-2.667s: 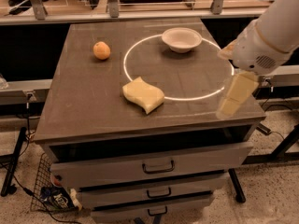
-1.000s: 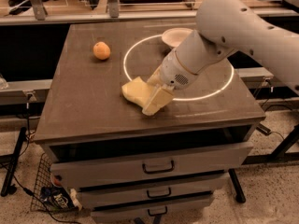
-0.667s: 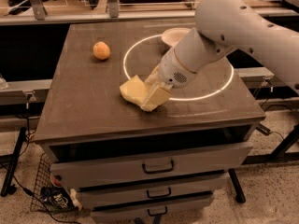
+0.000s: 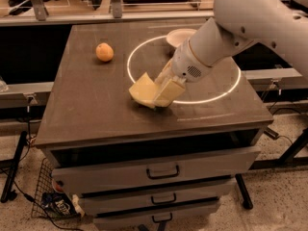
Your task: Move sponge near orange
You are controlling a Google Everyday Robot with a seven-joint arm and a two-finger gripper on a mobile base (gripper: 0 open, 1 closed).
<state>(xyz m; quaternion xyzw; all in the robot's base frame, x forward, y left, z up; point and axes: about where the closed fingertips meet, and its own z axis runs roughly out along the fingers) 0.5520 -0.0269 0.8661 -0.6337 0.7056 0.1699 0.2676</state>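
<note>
I will let go of the pale yellow sponge with my gripper between the orange and the white bowl (image 4: 132, 57), at a spot that is closer to the orange.
The pale yellow sponge (image 4: 142, 89) is near the middle of the dark table (image 4: 86, 109), tilted up with its right end raised. My gripper (image 4: 164, 88) reaches down from the right and is shut on the sponge's right end, with one flat pale finger (image 4: 169, 91) in front of it. The orange (image 4: 104, 52) sits on the table to the far left, well apart from the sponge.
A white bowl (image 4: 179, 36) stands at the back of the table, partly behind my arm (image 4: 231, 28). A white ring (image 4: 226, 93) is marked on the tabletop. Drawers (image 4: 163, 170) are below the table's front edge. Rails run behind the table.
My arm came in from the right edge of the table to the sponge and closed on it. The sponge's right end has since tipped up off the table.
</note>
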